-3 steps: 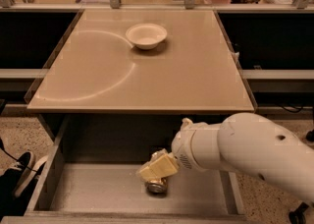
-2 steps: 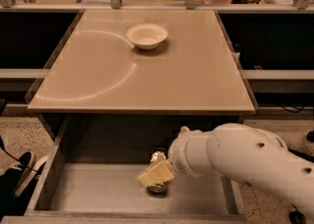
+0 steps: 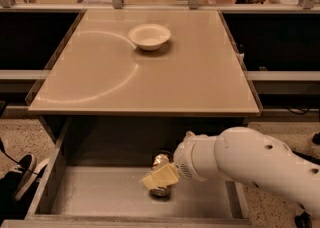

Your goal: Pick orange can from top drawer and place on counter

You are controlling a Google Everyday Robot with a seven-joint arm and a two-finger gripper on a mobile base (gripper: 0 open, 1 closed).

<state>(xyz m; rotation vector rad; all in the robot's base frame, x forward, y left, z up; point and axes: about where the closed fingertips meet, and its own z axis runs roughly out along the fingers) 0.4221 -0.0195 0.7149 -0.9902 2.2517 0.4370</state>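
I close my gripper next on the near end (image 3: pixel 160 190) of the orange can and leave the silver top end sticking out.
The orange can (image 3: pixel 160 160) lies in the open top drawer (image 3: pixel 100 197), on its grey floor near the middle. Only its silver top end and its lower end show. My gripper (image 3: pixel 160 177) is down inside the drawer, directly over the middle of the can, with its tan pad covering the can's body. The white arm (image 3: pixel 250 164) reaches in from the right. The beige counter (image 3: pixel 150 72) with its curved ring mark lies above and behind the drawer.
A white bowl (image 3: pixel 149 36) stands at the back of the counter. Metal posts and cluttered shelves stand behind the counter. Dark open shelving flanks it on both sides. A black shoe (image 3: pixel 20 172) rests on the speckled floor at the left of the drawer.
The arm has shifted a little lower in the drawer. The gripper now covers more of the can. The can has not moved.
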